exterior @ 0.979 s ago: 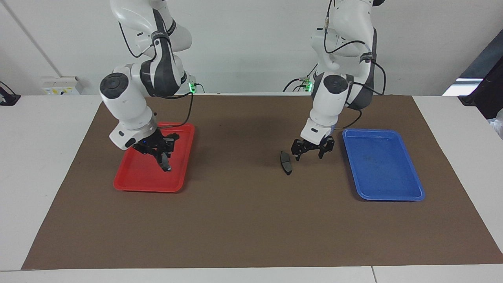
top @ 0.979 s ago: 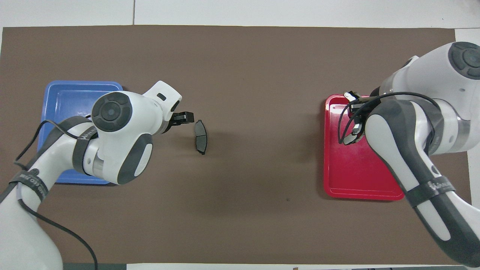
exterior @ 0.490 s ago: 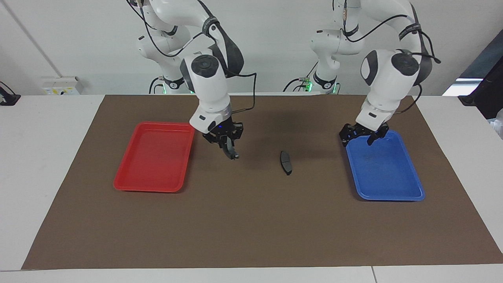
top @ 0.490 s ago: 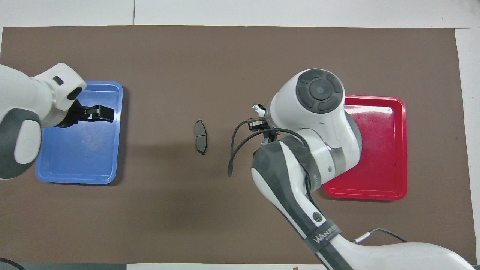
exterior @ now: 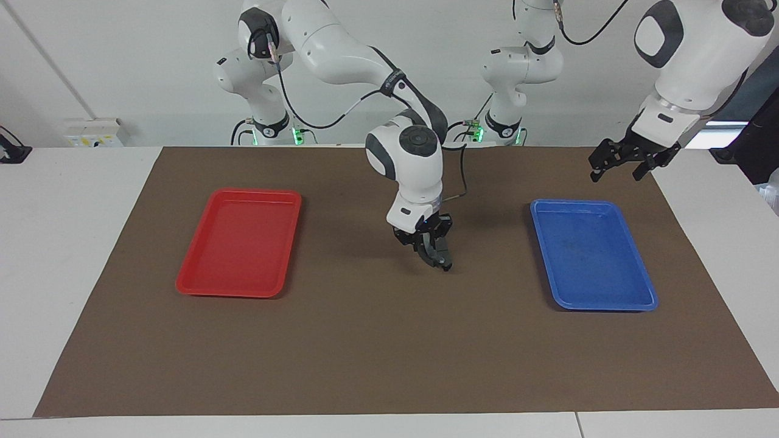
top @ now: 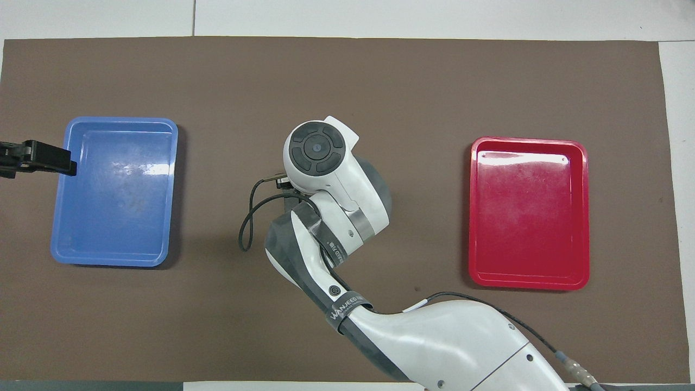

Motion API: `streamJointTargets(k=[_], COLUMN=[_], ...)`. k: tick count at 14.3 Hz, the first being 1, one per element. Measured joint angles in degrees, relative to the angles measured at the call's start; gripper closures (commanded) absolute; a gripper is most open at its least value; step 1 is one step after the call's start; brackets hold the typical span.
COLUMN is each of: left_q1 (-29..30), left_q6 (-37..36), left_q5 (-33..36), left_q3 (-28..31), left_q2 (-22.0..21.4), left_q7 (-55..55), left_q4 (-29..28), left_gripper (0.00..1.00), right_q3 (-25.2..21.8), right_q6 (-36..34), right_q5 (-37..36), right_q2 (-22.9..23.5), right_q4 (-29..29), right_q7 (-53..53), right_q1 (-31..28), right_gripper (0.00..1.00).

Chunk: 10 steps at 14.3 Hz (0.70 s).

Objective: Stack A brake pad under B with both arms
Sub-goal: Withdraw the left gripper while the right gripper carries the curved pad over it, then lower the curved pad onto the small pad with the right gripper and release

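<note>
My right gripper is to let go of the curved black piece B between the two trays, closer to the blue tray point(top: 294, 202).
My right gripper point(exterior: 429, 243) is at the middle of the brown mat, shut on the curved black piece B point(exterior: 439, 259). The piece hangs down from the fingers, with its lower tip at or just above the mat. I cannot tell whether it touches anything. The short grey pad A is hidden by this gripper and piece in the facing view. In the overhead view it is hidden by the right arm. My left gripper point(exterior: 627, 163) is open, empty and raised over the mat's edge by the blue tray. It also shows in the overhead view point(top: 49, 160).
An empty red tray point(exterior: 201, 286) lies toward the right arm's end of the mat. An empty blue tray point(exterior: 602, 306) lies toward the left arm's end. The trays also show in the overhead view, red point(top: 529, 282) and blue point(top: 108, 260). The right arm reaches across the mat's middle.
My right gripper carried the curved piece from the red tray to the middle, over the spot where the short pad lies. My left gripper rose away from the pad, past the blue tray.
</note>
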Motion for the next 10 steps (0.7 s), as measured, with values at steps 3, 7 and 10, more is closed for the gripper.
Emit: streamJointTargets(k=[3, 7, 10], left_q1=[0.1, 0.6, 0.7], left_q6=[-2.8, -3.1, -3.4], left_q5=[0.0, 0.0, 0.0], left_q3=[0.0, 0.0, 0.0], left_q2=[0.4, 1.2, 1.2], left_q7=[0.0, 0.0, 0.0], left_q4=[2.5, 1.6, 1.6], left_gripper=[0.00, 0.00, 0.00], right_q3=[0.9, 0.9, 1.0], right_q6=[1.8, 3.2, 3.7], right_q5=[-0.4, -2.9, -3.3], right_q2=[2.0, 4.1, 4.3], right_q4=[0.3, 0.1, 0.2], right_q7=[0.0, 0.0, 0.0], right_q1=[1.5, 2.2, 2.2], right_gripper=[1.00, 0.99, 0.98])
